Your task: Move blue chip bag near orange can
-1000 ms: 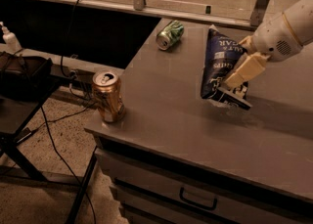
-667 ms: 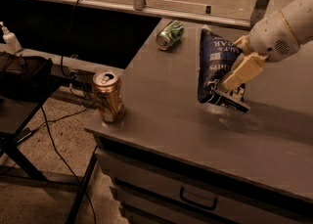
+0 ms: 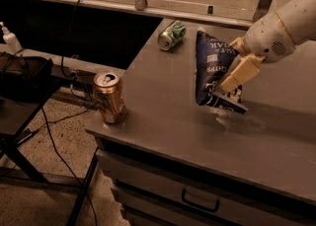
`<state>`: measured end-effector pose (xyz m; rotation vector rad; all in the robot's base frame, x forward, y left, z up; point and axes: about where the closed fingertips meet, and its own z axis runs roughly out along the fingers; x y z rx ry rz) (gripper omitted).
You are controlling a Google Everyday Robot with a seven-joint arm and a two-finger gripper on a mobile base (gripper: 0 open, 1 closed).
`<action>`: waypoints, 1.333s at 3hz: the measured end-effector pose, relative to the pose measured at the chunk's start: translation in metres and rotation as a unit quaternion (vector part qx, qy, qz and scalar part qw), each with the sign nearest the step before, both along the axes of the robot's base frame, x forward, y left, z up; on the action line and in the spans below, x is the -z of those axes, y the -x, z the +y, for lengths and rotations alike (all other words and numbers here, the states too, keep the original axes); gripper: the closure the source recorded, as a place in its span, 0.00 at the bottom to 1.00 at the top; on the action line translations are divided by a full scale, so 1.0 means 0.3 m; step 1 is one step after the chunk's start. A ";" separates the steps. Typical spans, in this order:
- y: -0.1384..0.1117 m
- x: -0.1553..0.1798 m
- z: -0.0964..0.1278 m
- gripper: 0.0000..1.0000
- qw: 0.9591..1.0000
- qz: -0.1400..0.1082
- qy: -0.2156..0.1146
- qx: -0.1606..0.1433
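My gripper will let go of the blue chip bag next to the orange can, near the grey counter's front edge [image 3: 177,129]. The bag now hangs just above the counter.
The blue chip bag [image 3: 211,67] is dark navy with white lettering. It hangs upright, lifted just above the grey counter [image 3: 168,106]. My gripper [image 3: 222,90] is shut on the bag's lower right part, with a beige finger [image 3: 240,72] across its front. The white arm comes in from the upper right. The orange can [image 3: 109,97] stands upright at the counter's front left corner, well to the left of the bag.
A green-and-white can [image 3: 171,35] lies on its side at the counter's back. A drawer with a handle [image 3: 200,201] is below the counter front. A black stand [image 3: 19,79] and cables sit on the floor to the left.
My gripper has carried the blue chip bag to the left, closer to the orange can. The cans have not moved.
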<state>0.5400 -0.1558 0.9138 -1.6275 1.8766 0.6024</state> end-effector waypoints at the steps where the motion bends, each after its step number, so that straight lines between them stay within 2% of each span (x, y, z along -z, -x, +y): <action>1: 0.011 0.036 0.105 1.00 0.999 0.016 -0.002 -0.045; 2: 0.008 0.110 0.209 1.00 0.997 0.025 0.020 -0.070; 3: 0.002 0.145 0.252 1.00 0.996 0.027 0.033 -0.077; 4: 0.007 0.158 0.289 0.96 0.995 0.027 0.040 -0.086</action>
